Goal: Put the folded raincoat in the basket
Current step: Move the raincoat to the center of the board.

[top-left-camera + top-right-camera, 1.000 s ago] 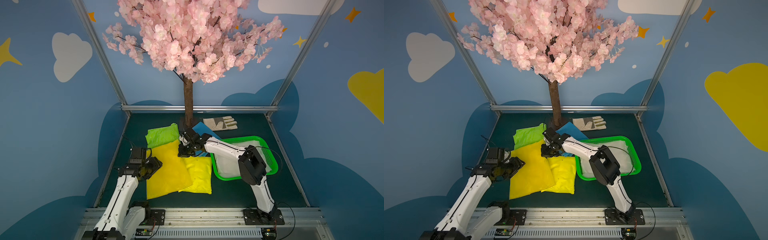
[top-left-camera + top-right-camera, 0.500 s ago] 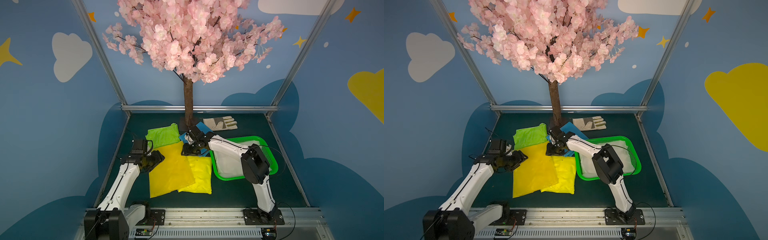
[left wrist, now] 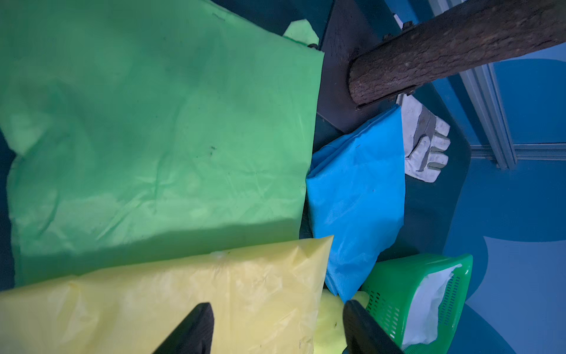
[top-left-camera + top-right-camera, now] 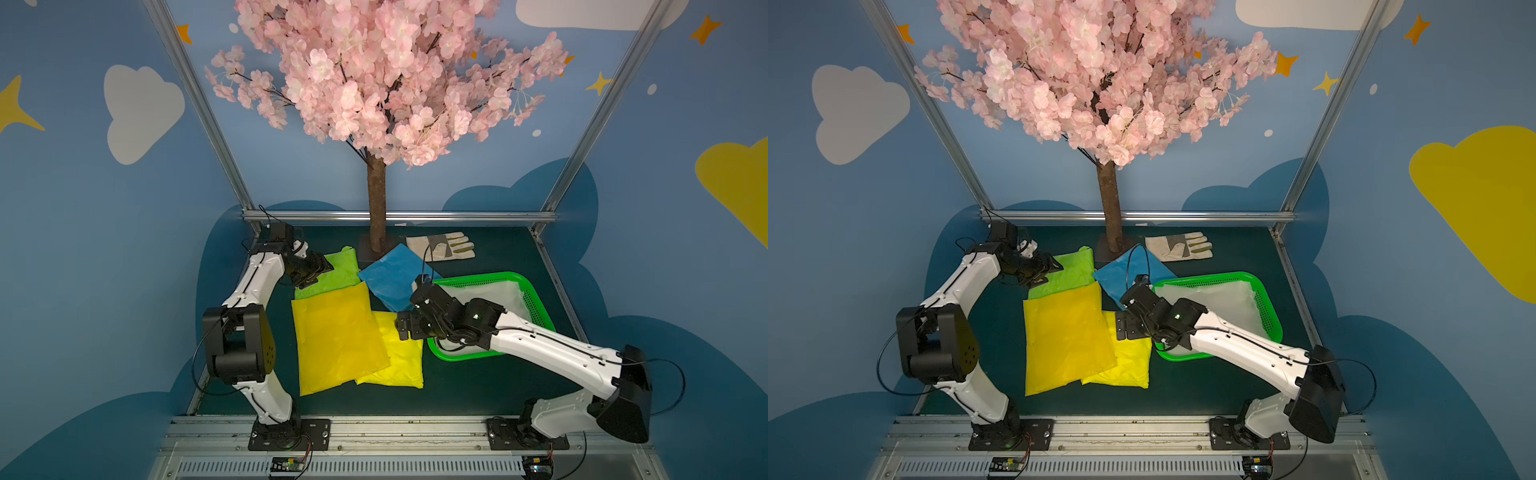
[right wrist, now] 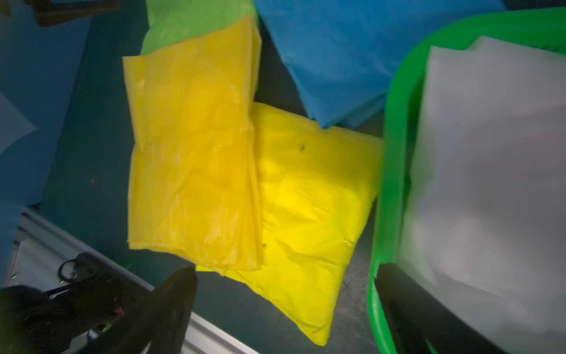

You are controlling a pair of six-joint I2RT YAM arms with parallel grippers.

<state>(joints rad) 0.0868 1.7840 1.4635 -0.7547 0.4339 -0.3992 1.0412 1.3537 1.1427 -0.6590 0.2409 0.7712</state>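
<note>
The middle of the deep yellow raincoat's near edge [image 4: 349, 378] [image 5: 204, 259], by the front rail, is the next place for my right gripper to go to and close.
The green basket [image 4: 537, 300] [image 4: 1263, 300] stands right of centre with a white folded raincoat [image 4: 494, 297] [image 5: 490, 184] lying in it. Beside it on the table lie several more folded raincoats: blue [image 4: 390, 278], light green [image 4: 336, 276], deep yellow [image 4: 332, 340] and bright yellow [image 4: 401, 357]. My right gripper [image 4: 405, 326] [image 5: 284, 285] hovers open over the bright yellow raincoat by the basket's left rim [image 5: 395, 153], holding nothing. Further back, my left gripper [image 4: 316, 272] [image 3: 278, 325] is open above the light green raincoat [image 3: 159, 138], at the deep yellow one's far edge [image 3: 183, 294].
A tree trunk [image 4: 376, 208] on a dark base stands at the back centre, touching the blue raincoat's corner. A grey work glove [image 4: 442, 246] lies behind the basket. Metal frame posts and a front rail [image 4: 374, 428] bound the table.
My right gripper has opened and drawn back from the blue raincoat near the trunk toward the front. My left gripper has moved back from the deep yellow raincoat's left edge to over the light green one.
</note>
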